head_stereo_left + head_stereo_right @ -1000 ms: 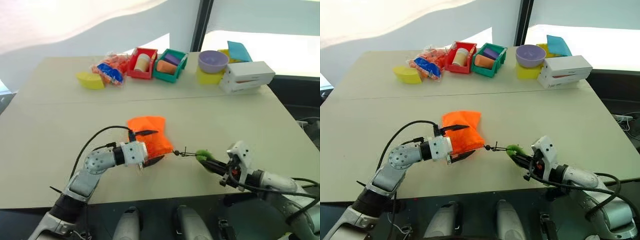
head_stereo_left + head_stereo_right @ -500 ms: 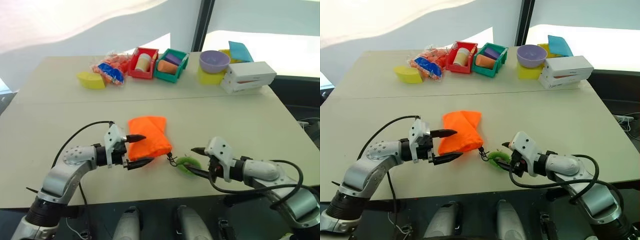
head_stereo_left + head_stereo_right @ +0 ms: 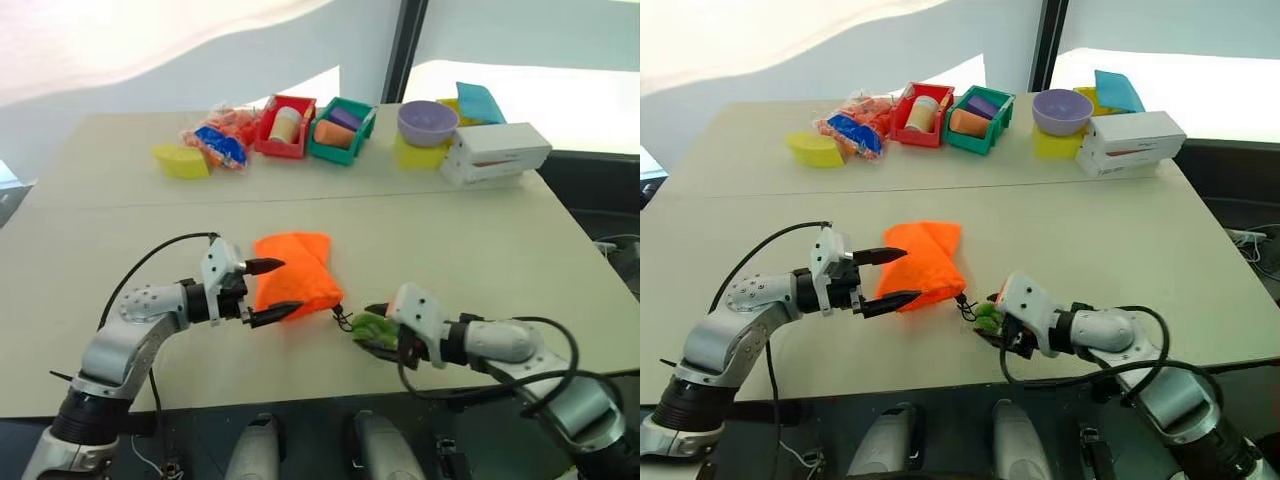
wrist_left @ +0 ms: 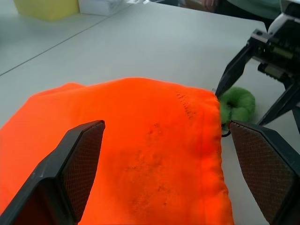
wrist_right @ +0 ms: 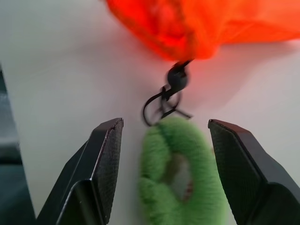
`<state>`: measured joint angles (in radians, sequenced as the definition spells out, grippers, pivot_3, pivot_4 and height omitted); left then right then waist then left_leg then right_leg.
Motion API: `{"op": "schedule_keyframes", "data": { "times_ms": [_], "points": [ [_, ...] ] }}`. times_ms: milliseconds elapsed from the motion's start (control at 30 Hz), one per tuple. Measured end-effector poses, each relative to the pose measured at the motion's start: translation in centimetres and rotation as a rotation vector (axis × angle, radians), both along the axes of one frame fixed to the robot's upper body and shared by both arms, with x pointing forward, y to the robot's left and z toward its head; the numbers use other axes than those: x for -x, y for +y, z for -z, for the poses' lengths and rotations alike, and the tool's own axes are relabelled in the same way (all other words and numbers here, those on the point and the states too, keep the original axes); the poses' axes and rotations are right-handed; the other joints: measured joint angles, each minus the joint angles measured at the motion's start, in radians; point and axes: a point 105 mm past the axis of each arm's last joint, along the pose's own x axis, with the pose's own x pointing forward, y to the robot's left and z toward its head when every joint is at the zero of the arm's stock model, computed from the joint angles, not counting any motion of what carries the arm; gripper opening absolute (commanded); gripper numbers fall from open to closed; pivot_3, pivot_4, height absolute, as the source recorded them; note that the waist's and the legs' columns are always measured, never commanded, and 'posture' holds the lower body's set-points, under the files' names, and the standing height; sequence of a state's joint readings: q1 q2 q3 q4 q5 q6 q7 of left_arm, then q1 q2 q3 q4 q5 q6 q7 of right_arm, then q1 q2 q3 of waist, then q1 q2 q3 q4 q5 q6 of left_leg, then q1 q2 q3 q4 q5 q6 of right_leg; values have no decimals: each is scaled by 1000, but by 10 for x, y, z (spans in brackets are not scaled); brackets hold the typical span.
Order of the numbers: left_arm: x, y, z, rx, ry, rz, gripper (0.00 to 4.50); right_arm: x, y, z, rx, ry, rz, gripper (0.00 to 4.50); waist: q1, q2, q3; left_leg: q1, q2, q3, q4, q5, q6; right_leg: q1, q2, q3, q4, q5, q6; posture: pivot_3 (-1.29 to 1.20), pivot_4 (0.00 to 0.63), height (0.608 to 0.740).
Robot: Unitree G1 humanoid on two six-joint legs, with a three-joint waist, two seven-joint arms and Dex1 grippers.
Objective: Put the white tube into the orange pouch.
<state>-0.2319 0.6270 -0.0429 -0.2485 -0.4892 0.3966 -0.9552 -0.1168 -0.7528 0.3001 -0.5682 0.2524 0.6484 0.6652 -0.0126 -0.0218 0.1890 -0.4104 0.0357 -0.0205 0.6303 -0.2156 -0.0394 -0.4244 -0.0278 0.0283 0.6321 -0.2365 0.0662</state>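
I need to first take the green ring (image 3: 376, 330) with my right gripper and pull the black cord straight, because it lies in slack loops by the orange pouch's shut opening.
The orange pouch (image 3: 298, 272) lies flat on the table, its mouth wide, not drawn shut. A thin black cord (image 5: 169, 96) runs from it to the lime-green ring (image 3: 371, 325). My left gripper (image 3: 290, 286) is open, one finger on each side of the pouch's left end (image 4: 140, 154). My right gripper (image 5: 165, 122) is also open, low over the table, and the green ring (image 5: 177, 173) lies between its fingers. The left wrist view shows the ring (image 4: 239, 104) just past the pouch's corner, with the right gripper's fingers (image 4: 233, 70) beside it. The white tube is out of view.
Along the table's back stand a yellow piece (image 3: 181, 160), a crinkly snack bag (image 3: 220, 140), a red bin (image 3: 268, 135) holding a cream cylinder, a green bin (image 3: 325, 145), a purple bowl (image 3: 427, 121) and a white box (image 3: 497, 152). The front table edge is just below both grippers.
My right gripper opened and let go of the green ring, which now lies slack on the table. It then slid left around the ring. My left gripper drew back a little to the pouch's left end.
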Motion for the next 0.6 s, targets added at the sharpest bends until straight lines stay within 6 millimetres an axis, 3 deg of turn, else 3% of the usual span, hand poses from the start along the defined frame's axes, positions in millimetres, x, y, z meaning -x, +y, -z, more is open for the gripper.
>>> {"op": "schedule_keyframes", "data": {
  "times_ms": [100, 233, 500, 600],
  "points": [
    [0, 0, -1, -5, -15, 1, 4500, -4, -2, 5, 37, -29, 5, 2114, 1, 0, 0, 0, 0, 0, 0, 0, 0, 0, 0, 0, 0, 0, 0, 0, 150, 740],
    [0, 0, -1, -7, -21, 1, 4500, -6, -14, 5, 39, -45, 54, 41, 2, 0, 0, 0, 0, 0, 0, 0, 0, 0, 0, 0, 0, 0, 0, 0, 150, 740],
    [-4, -4, -7, -9, -67, 9, 4500, -18, -66, -12, -56, -36, 296, 15, 2, 0, 0, 0, 0, 0, 0, 0, 0, 1, 0, 0, 0, 0, 0, 0, 150, 740],
    [-8, -8, -13, -13, -104, 27, 4500, -18, -70, -21, -168, -17, 341, 15, 0, 0, 0, 0, 0, 0, 0, 0, 0, 1, 1, 0, 0, 0, 0, 0, 150, 740]
  ]
}}
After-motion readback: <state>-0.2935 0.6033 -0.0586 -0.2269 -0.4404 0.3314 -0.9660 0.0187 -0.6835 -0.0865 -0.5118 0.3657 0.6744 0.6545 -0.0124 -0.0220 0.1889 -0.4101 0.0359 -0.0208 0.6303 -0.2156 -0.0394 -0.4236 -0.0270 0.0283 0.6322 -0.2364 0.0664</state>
